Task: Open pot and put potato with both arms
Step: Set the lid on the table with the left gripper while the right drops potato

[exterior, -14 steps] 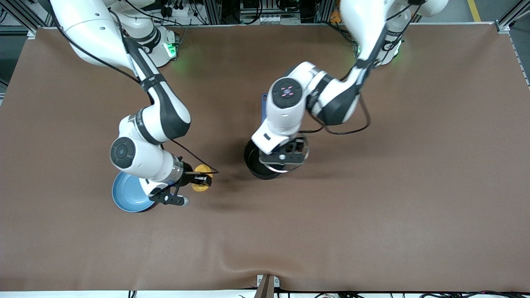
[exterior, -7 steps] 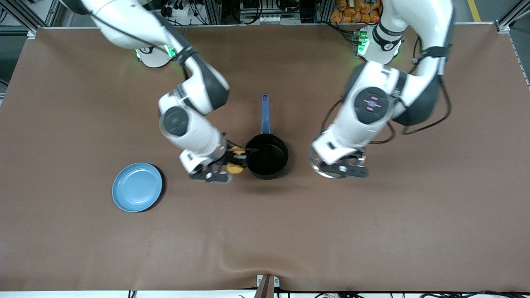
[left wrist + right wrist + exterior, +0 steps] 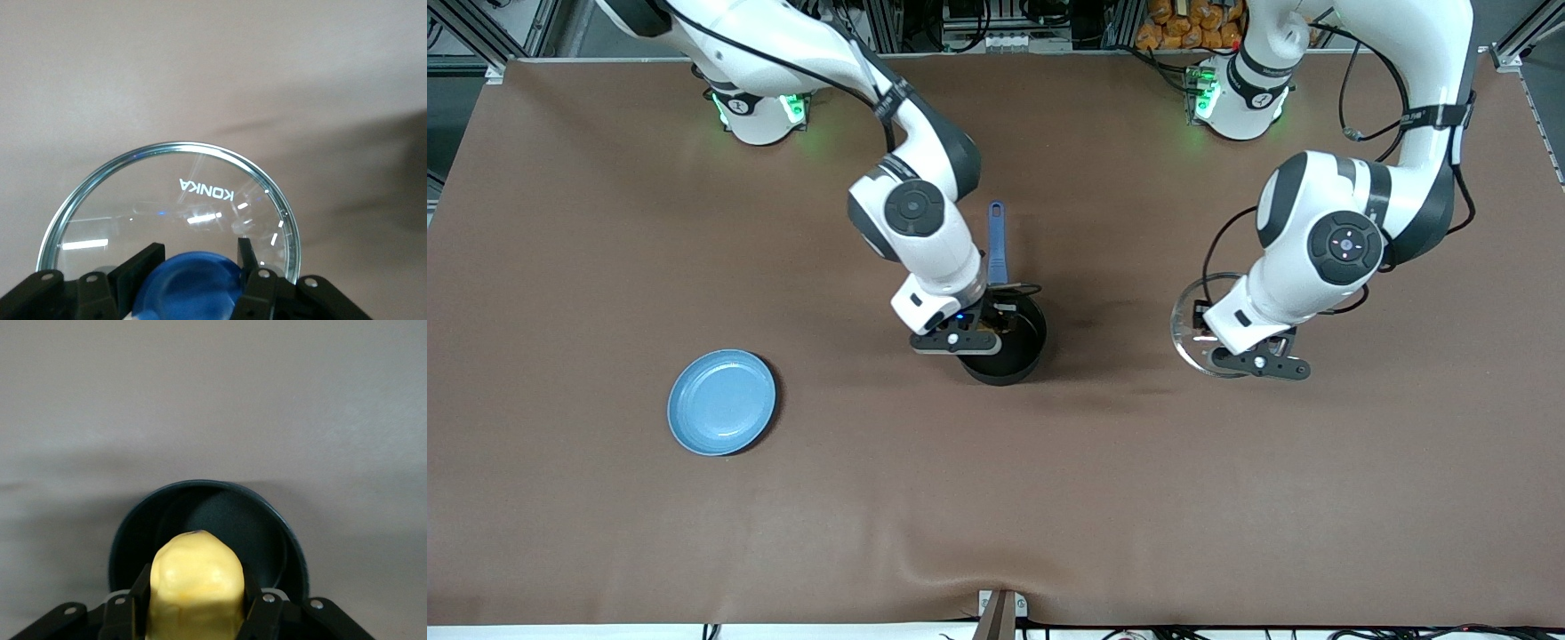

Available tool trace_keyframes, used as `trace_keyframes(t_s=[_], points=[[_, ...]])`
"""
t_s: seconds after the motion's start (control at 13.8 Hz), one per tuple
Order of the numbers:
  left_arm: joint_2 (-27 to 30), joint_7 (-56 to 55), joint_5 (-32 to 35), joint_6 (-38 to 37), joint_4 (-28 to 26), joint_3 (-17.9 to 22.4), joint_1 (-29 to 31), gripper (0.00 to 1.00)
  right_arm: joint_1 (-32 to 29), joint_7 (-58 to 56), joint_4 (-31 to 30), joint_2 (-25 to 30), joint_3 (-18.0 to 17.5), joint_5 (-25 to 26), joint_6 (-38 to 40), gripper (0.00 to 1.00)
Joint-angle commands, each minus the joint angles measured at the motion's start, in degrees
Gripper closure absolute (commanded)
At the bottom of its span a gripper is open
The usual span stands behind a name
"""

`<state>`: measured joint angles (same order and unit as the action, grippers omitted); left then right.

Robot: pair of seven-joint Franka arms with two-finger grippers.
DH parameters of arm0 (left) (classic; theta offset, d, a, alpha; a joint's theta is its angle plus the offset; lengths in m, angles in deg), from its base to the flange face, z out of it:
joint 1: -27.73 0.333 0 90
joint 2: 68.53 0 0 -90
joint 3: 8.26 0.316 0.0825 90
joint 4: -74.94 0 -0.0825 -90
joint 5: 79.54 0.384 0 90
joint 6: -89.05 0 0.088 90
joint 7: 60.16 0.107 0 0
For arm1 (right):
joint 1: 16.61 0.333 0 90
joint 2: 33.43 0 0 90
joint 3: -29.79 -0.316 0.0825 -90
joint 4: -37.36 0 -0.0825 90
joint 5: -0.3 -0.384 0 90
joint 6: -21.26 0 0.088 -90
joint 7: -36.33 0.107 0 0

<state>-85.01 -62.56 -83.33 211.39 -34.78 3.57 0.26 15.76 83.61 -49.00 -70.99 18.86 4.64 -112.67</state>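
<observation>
The clear glass lid, now held over the table beside the pot, will be released by my left gripper on the brown table cover (image 3: 1202, 332) beneath it, beside the black pot.
The black pot (image 3: 1018, 356) stands open mid-table, its blue handle (image 3: 996, 238) pointing toward the robots' bases. My right gripper (image 3: 983, 331) is over the pot. In the right wrist view my right gripper (image 3: 195, 585) is shut on the yellow potato (image 3: 195, 563), which hangs above the pot's open mouth (image 3: 260, 520). My left gripper (image 3: 1227, 342) is shut on the blue knob (image 3: 190, 287) of the clear glass lid (image 3: 1192, 322). It holds the lid over the table, beside the pot toward the left arm's end. The lid's rim (image 3: 167, 148) shows in the left wrist view.
A flat light-blue plate (image 3: 721, 402) lies on the brown table cover toward the right arm's end, nearer to the front camera than the pot. Both arms' bases stand at the table's edge along the top of the front view.
My right gripper carried the potato from beside the plate to over the pot. My left gripper carried the lid off the pot toward the left arm's end.
</observation>
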Motion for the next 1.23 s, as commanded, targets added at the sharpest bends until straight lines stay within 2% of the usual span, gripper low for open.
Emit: trace_keyframes(t_s=[0.0, 0.14, 0.22, 0.36, 0.58, 0.65, 0.72, 0.8, 1.16], points=[[2.2, 3.9, -1.5, 12.0, -11.3, 1.5, 0.0, 0.83, 1.6, 3.9, 0.8, -3.7, 0.6, 4.5, -1.9, 1.00], [0.9, 3.9, -2.4, 19.8, -15.7, 1.6, 0.0, 0.83, 1.7, 4.7, 0.8, -5.2, 0.6, 5.0, -2.8, 1.00], [-0.3, 3.9, -2.7, 21.5, -16.2, 1.6, 0.0, 0.83, 2.3, 5.5, 0.8, -5.7, 0.6, 5.0, -3.3, 1.00], [-2.0, 3.9, -6.8, 22.3, -16.3, 1.6, -0.1, 0.84, 3.2, 6.3, 0.8, -6.9, 0.9, 5.1, -4.4, 1.00], [-2.9, 3.9, -8.8, 22.3, -17.3, 1.5, -0.1, 0.83, 5.5, 7.2, 1.0, -8.5, 3.1, 5.2, -5.7, 1.00], [-3.3, 3.9, -8.9, 22.4, -17.2, 1.5, -0.1, 0.79, 6.0, 7.7, 1.1, -9.0, 3.5, 5.2, -6.5, 1.00], [-3.5, 3.9, -8.9, 22.4, -17.0, 1.6, -0.1, 0.51, 6.4, 7.9, 1.1, -9.7, 3.7, 5.2, -7.6, 1.00], [-3.6, 3.9, -8.9, 22.4, -16.9, 1.6, -0.2, 0.02, 6.5, 8.0, 1.1, -10.1, 3.7, 5.2, -8.5, 1.00], [-2.4, 3.9, -8.9, 22.0, -16.1, 1.6, -0.4, 0.00, 6.3, 8.6, 1.3, -10.7, 3.7, 5.2, -9.1, 0.98]])
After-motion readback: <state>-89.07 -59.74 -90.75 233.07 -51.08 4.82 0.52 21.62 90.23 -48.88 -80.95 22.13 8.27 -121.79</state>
